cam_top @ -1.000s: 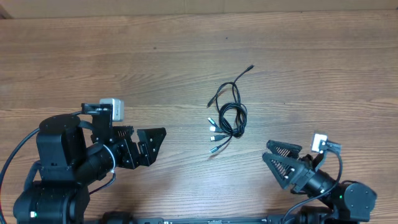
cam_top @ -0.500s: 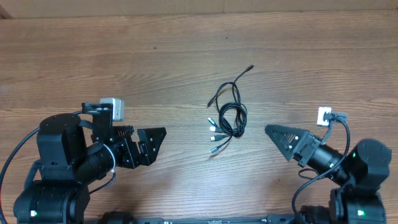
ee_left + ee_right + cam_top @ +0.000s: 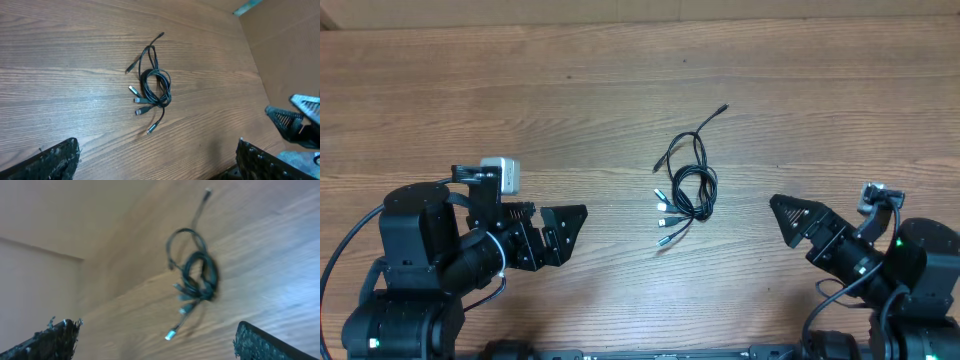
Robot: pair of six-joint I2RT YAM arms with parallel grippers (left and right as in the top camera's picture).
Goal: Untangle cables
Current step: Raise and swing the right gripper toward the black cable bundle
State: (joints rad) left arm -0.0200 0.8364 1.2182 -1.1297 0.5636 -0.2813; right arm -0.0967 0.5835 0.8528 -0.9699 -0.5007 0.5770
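I should pick up the black bundle of cables by closing my right gripper on the coil's side (image 3: 713,186) (image 3: 214,275) facing away from the silver-tipped plugs.
The cables (image 3: 687,180) lie tangled in one small black bundle on the wooden table (image 3: 620,90), with several silver-tipped plugs fanned out at its lower left. The bundle also shows in the left wrist view (image 3: 152,85) and, blurred, in the right wrist view (image 3: 197,275). My left gripper (image 3: 563,232) is open and empty, well to the left of the bundle. My right gripper (image 3: 798,220) is open and empty, to the right of the bundle and pointing toward it.
A cardboard wall (image 3: 285,45) runs along the table's far edge. The right arm's fingers (image 3: 295,120) show at the right edge of the left wrist view.
My right arm has swung up and to the right, turning its gripper to point left at the bundle. The left arm and the cables have not moved.
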